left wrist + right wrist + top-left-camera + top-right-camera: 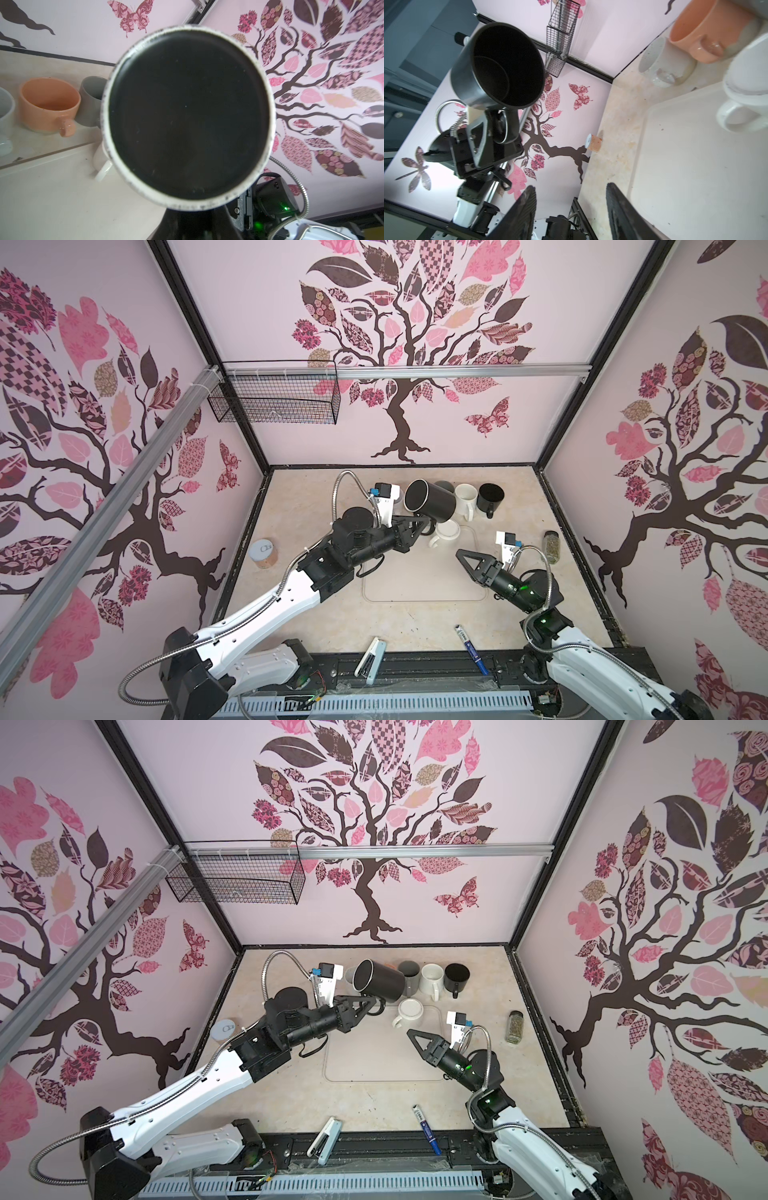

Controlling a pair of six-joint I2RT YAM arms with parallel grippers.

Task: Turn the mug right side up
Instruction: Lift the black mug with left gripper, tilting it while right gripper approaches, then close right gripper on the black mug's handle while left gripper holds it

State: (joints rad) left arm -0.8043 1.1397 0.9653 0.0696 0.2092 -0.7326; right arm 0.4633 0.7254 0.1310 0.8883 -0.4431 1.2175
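Note:
The robot's right gripper needs to next move to the handle of the raised black mug (pixel 431 526) (pixel 512 126) and close there, beside the left gripper's fingers.
A black mug (pixel 430 498) (pixel 380 981) hangs in the air over the back of the table, tipped on its side with its mouth toward the right wall. My left gripper (pixel 430 526) (pixel 376 1005) is shut on its handle from below. In the left wrist view the mug's base (pixel 187 116), black with a white ring, fills the middle. The right wrist view looks into the mug's empty mouth (pixel 500 66). My right gripper (pixel 461 553) (pixel 571 186) stands open and empty, just in front of a white mug (pixel 446 530) (pixel 749 83) resting mouth down.
Upright mugs line the back: grey (pixel 409 971), white (pixel 465 494), black (pixel 490 494), plus an orange one (pixel 49 104). A spice jar (pixel 552 546) lies on its side at right, a cork-based jar (pixel 263 553) stands left. A marker (pixel 471 649) and white stapler (pixel 371 663) lie in front.

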